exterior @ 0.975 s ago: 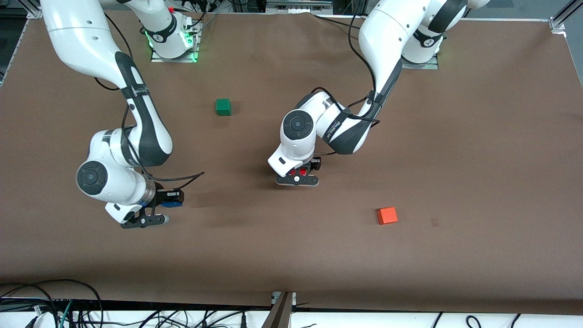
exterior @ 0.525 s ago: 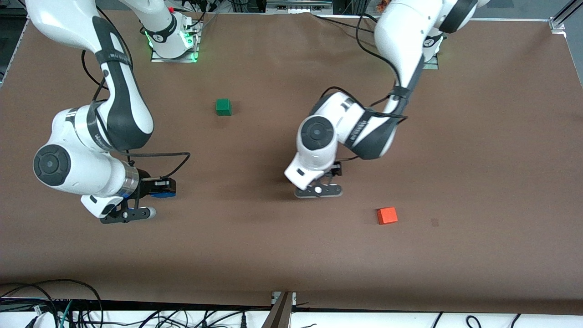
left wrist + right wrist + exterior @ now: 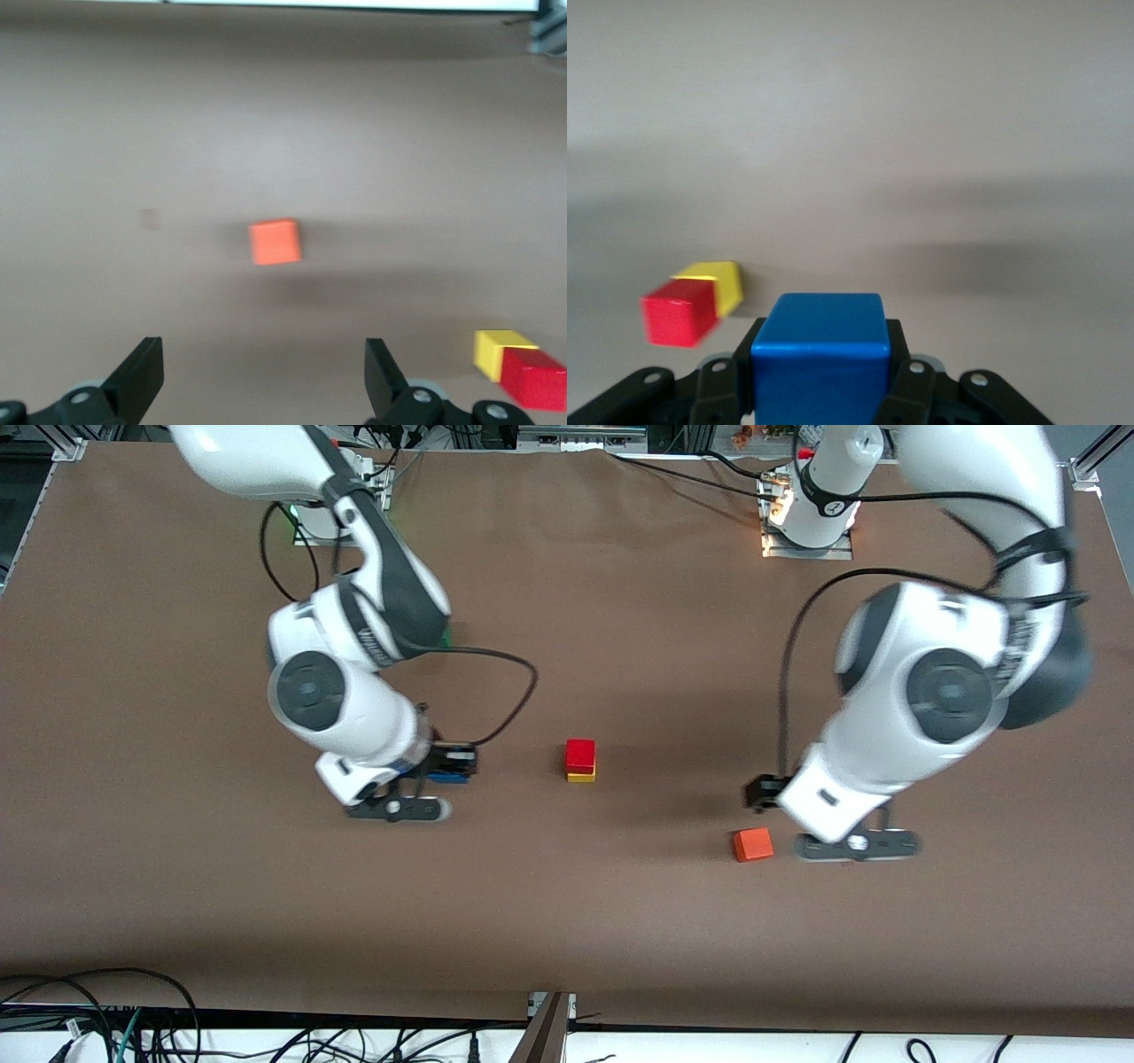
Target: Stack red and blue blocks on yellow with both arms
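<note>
The robot's right gripper needs to release the blue block on top of the red block [image 3: 579,750] [image 3: 672,321], so that it becomes the highest piece of the stack.
The red block [image 3: 580,753] sits on the yellow block [image 3: 581,777] at mid-table. The pair also shows in the left wrist view, red block [image 3: 533,379] and yellow block [image 3: 500,352], and in the right wrist view, red block [image 3: 678,312] and yellow block [image 3: 718,282]. My right gripper [image 3: 436,776] is shut on the blue block [image 3: 819,359] and holds it above the table beside the stack, toward the right arm's end. My left gripper [image 3: 852,840] is open and empty [image 3: 263,390], raised beside the orange cube [image 3: 753,844].
The orange cube [image 3: 275,242] lies nearer the front camera than the stack, toward the left arm's end. A green cube [image 3: 446,638] is mostly hidden under the right arm. Cables hang along the table's front edge.
The left gripper let go of the red block on the yellow one and swung off toward its own end, near the orange cube. The right gripper carried the blue block toward the stack.
</note>
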